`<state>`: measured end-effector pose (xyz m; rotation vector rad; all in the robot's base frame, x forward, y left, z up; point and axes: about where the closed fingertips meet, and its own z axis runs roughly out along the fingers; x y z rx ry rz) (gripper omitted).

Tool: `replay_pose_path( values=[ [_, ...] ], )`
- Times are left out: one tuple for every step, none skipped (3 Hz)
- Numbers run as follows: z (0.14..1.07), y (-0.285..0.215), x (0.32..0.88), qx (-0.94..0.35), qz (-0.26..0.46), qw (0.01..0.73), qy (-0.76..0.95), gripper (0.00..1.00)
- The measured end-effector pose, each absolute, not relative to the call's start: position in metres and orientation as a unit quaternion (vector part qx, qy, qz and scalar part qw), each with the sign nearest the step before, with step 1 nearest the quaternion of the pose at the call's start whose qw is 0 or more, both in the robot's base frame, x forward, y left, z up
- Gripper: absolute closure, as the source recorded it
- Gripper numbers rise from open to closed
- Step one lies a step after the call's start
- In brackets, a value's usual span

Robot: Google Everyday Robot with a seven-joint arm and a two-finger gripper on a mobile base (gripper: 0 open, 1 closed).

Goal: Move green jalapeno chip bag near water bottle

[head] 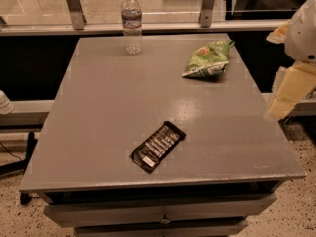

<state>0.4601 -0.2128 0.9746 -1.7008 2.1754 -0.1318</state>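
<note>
Next, I grip the green jalapeno chip bag's far end (pixel 221 53), opposite its white-banded near edge.
The green jalapeno chip bag (pixel 207 59) lies crinkled on the grey table (pixel 108 112) at the far right, with a white band along its near edge. The water bottle (pixel 132 22) stands upright at the far edge, left of the bag, clear with a white cap. My gripper (pixel 288 90), cream-coloured, hangs at the right edge of the view, just off the table's right side. It is to the right of the bag, nearer to me, and holds nothing that I can see.
A flat black rectangular packet (pixel 157 146) lies near the table's front edge. A metal rail with posts (pixel 74 6) runs behind the table. Drawers (pixel 163 216) sit under the tabletop. Speckled floor surrounds the table.
</note>
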Motion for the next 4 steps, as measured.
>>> replay_pose_path(
  values=[
    [0.963,-0.208,0.514,-0.602,-0.054,0.245,0.758,0.00],
    [0.944,-0.200,0.580,-0.595,-0.048,0.296,0.746,0.00],
    [0.923,-0.200,0.629,-0.573,-0.022,0.328,0.751,0.00],
    [0.902,-0.196,0.670,-0.549,0.008,0.353,0.758,0.00]
  ],
)
